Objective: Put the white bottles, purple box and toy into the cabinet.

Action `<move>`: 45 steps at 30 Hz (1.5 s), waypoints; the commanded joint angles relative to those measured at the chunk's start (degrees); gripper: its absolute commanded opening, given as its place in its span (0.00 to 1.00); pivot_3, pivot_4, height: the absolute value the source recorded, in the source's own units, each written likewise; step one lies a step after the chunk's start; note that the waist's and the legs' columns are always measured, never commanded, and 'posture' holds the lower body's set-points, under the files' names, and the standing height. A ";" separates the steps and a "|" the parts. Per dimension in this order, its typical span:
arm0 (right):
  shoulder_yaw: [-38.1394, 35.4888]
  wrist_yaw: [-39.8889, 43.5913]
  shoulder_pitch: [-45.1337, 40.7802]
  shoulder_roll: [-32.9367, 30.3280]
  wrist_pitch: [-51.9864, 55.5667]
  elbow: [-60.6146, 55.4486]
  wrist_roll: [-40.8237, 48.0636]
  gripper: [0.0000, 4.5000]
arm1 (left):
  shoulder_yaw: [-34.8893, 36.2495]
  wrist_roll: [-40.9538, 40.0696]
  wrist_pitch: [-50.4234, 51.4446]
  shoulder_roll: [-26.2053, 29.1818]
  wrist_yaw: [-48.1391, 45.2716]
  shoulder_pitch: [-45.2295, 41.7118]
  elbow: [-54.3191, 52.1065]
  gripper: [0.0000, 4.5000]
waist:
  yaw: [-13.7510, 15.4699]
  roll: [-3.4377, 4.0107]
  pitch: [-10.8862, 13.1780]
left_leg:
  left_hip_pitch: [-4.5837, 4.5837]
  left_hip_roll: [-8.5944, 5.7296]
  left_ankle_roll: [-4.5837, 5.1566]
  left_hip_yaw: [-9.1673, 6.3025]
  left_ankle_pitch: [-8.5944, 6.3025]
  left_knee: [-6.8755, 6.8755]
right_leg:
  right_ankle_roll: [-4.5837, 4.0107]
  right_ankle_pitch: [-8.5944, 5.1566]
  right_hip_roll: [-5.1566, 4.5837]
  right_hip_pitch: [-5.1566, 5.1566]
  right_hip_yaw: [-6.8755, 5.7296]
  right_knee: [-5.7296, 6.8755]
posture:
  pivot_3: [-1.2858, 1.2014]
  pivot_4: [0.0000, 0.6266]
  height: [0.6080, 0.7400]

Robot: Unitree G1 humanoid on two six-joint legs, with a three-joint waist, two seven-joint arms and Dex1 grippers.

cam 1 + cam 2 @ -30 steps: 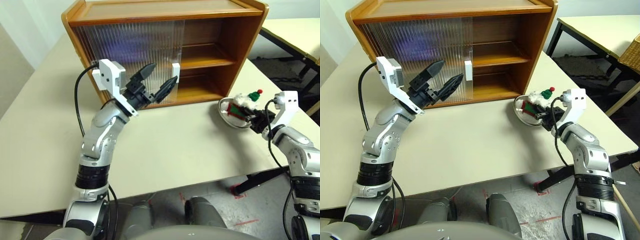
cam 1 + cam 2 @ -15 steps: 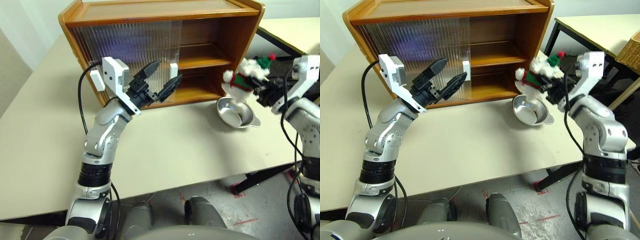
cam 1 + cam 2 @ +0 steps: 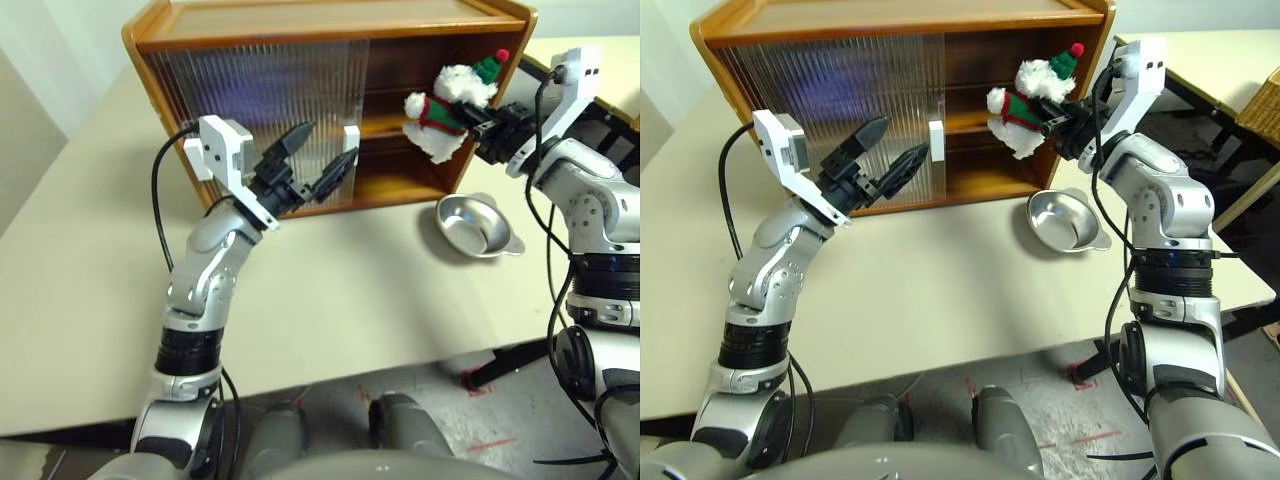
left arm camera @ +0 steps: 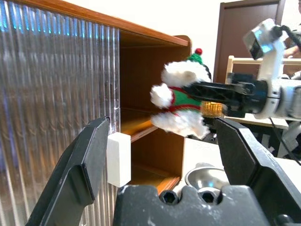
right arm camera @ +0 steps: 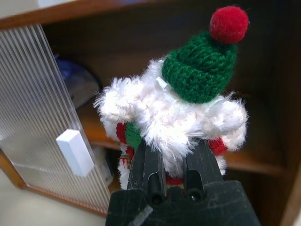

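Note:
I need to set the toy down with my right gripper on the cabinet's upper shelf (image 3: pixel 396 104) (image 5: pixel 188 126), just past the edge of the ribbed door.
The toy (image 3: pixel 445 105), a fluffy white snowman with a green hat and red pompom, hangs in the air with my right gripper (image 3: pixel 472 122) shut on its body. It is in front of the cabinet's (image 3: pixel 330 20) uncovered right half, at about the height of the shelf. Both ribbed sliding doors (image 3: pixel 260 100) stand on the left half. My left gripper (image 3: pixel 328 145) is open and empty, held just in front of a door's white handle (image 3: pixel 351 140). A purple shape (image 5: pixel 75 80) shows dimly behind the ribbed door on the shelf. A pale bottle-like shape shows on the lower shelf by the door's edge.
An empty shallow metal dish (image 3: pixel 475 222) sits on the beige table (image 3: pixel 330 290), below the toy and right of the cabinet's front corner. A second table (image 3: pixel 590 55) stands behind on the right, with a wicker basket (image 3: pixel 1262 105) at the edge.
My right gripper has lifted the toy out of the metal dish, then up and left to the cabinet's open side. The left arm has kept still.

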 commanded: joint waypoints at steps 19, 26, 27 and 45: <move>3.48 4.18 -20.54 4.41 -23.49 40.47 -11.76 0.06 | 0.34 0.30 0.37 0.30 2.82 3.22 -3.53 1.00 | 0.08 0.00 0.00 | -0.01 0.04 0.00 -0.01 0.00 -0.03 | -0.23 0.14 -0.03 -0.02 0.00 0.02 | 0.56 0.00 1.00; 5.39 4.00 -27.68 5.04 -26.97 53.58 -16.93 0.06 | 0.23 0.29 0.78 0.36 3.91 4.27 -5.02 1.00 | 0.18 0.01 0.00 | 0.01 0.04 0.00 -0.01 0.00 -0.03 | -0.25 0.15 -0.04 -0.03 -0.01 0.06 | 0.57 0.00 1.00; 5.69 3.93 -28.66 5.14 -27.15 55.22 -17.77 0.06 | 0.31 0.28 0.85 0.42 4.12 4.40 -5.28 1.00 | 0.15 0.01 0.00 | 0.01 0.04 0.00 -0.01 0.00 -0.03 | -0.25 0.15 -0.04 -0.03 -0.01 0.06 | 0.57 0.00 1.00; 7.21 -1.16 -31.41 6.36 -32.64 62.56 -24.86 0.22 | 0.24 0.07 1.44 0.38 6.05 5.25 -7.07 1.00 | 1.69 0.00 0.00 | 0.05 0.04 -0.01 -0.02 0.00 -0.03 | -0.27 0.15 -0.05 -0.03 -0.01 0.14 | 0.58 0.00 1.00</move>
